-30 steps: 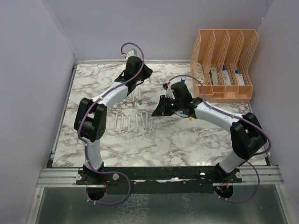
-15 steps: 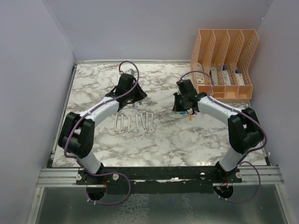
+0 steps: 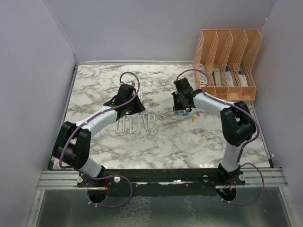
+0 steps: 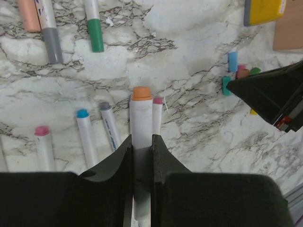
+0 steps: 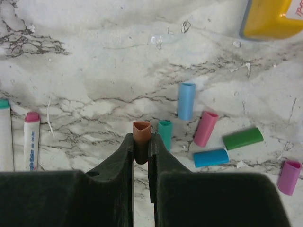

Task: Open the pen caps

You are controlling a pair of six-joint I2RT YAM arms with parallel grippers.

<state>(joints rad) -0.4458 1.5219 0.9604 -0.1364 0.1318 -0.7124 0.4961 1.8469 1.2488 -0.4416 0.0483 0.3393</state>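
My left gripper will let go of the white pen in the gap (image 3: 134, 124) (image 4: 69, 162) between the pink-ended pen and the blue-ended pen. The white pen now hangs just above the row.
My left gripper (image 4: 141, 139) is shut on a white pen (image 4: 141, 118) whose orange back end points away from the jaws. It hangs just above a row of uncapped pens (image 3: 137, 123) lying on the marble. My right gripper (image 5: 141, 138) is shut on an orange pen cap (image 5: 141, 131), open end up, over a scatter of loose pen caps: teal (image 5: 164, 134), light blue (image 5: 186, 100), pink (image 5: 206, 127), blue (image 5: 210, 157), green (image 5: 243, 138) and purple (image 5: 289, 177). From above, the left gripper (image 3: 134, 108) and right gripper (image 3: 181, 106) stand apart.
Three capped pens, green (image 4: 96, 35), grey (image 4: 52, 40) and peach (image 4: 29, 16), lie beyond the row. A stubby yellow item (image 5: 272, 16) stands past the loose caps. An orange file organiser (image 3: 227, 66) holding markers fills the far right corner. Purple walls close in the table.
Both arms have dropped lower. The left gripper came back toward the pen row with the pen. The right gripper swung right, over the loose caps, carrying the orange cap.
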